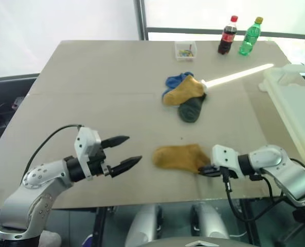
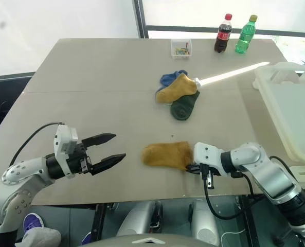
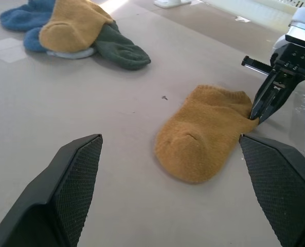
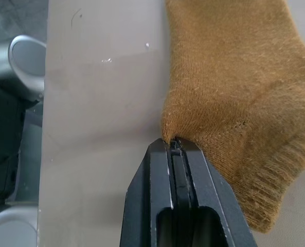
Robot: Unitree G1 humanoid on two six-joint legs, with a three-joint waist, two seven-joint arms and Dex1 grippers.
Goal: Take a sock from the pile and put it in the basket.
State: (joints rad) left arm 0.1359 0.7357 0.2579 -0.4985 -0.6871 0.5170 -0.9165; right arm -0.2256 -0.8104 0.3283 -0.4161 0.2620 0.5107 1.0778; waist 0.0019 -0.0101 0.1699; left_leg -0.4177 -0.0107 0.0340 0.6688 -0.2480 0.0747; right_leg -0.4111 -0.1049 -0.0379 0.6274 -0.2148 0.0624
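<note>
Next, my right gripper takes the sock's cuff (image 4: 275, 188) and my left gripper the sock's toe to straighten it, as my right gripper pinches the mustard sock's heel and its cuff slants free.
A mustard-yellow sock (image 1: 178, 157) lies flat near the table's front edge, apart from the pile (image 1: 185, 95). The pile, further back at mid-table, is a blue, a mustard and a dark green sock bunched together. My right gripper (image 1: 206, 170) is shut on the lone sock's right edge, and the right wrist view shows its fingers (image 4: 157, 170) pinching the fabric (image 4: 234, 77). My left gripper (image 1: 133, 149) hovers open to the left of that sock, pointing at it and touching nothing. The whitish basket (image 2: 291, 103) stands at the table's right side.
At the far edge stand a small clear box (image 1: 185, 50) of coloured bits, a cola bottle (image 1: 227, 35) and a green bottle (image 1: 250, 36). The table's front edge (image 1: 142, 201) runs just below both grippers. Bare tabletop lies between the lone sock and the pile.
</note>
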